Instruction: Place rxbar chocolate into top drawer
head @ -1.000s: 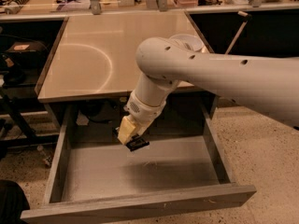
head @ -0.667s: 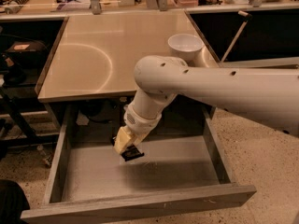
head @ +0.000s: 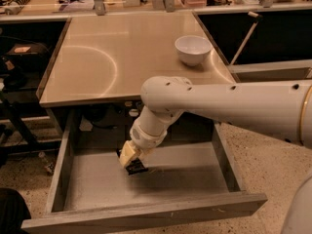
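Observation:
My gripper will release the rxbar chocolate near the middle of the top drawer's grey bottom [head: 136,169], just under my fingers. The bar is now close above the drawer's floor.
The top drawer [head: 190,182] is pulled wide open below the tabletop, its grey floor bare. My gripper [head: 130,161] reaches down into the drawer's back-middle part, close above the floor. It is shut on the rxbar chocolate [head: 137,167], a small black bar that sticks out below the cream-coloured fingers [head: 126,154]. Whether the bar touches the floor I cannot tell. My white arm [head: 229,104] comes in from the right and crosses over the drawer's right half.
A white bowl [head: 193,48] stands on the tan tabletop [head: 112,57] at the back right. The drawer's front panel [head: 146,214] and tall side walls [head: 59,174] bound the space. Cluttered benches line the back, dark shelving stands on the left.
My gripper has moved lower and a little left, deeper into the drawer, with the black bar still in it. The arm has shifted so the bowl now shows fully.

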{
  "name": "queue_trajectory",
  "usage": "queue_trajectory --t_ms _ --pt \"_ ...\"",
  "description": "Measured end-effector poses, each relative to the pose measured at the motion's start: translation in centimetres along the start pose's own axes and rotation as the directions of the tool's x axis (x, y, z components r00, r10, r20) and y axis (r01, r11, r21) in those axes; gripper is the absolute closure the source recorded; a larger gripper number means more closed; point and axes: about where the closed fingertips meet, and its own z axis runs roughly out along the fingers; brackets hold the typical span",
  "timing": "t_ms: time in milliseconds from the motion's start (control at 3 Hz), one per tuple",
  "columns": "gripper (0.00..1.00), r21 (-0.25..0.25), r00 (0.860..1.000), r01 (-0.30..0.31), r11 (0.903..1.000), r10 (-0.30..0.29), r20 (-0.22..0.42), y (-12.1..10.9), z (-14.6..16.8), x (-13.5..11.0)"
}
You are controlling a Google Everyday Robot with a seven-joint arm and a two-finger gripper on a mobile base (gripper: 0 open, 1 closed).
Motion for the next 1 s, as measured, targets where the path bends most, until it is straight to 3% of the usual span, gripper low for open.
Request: queue_trajectory --t_ms 667,1000 --pt "1.0 -0.001 0.998 -0.06 0.9982 0.06 -0.019 -1.0 2.3 1.1" --pt "1.0 -0.016 0.998 -0.062 0.998 0.061 -0.022 -1.1 2.9 1.5"
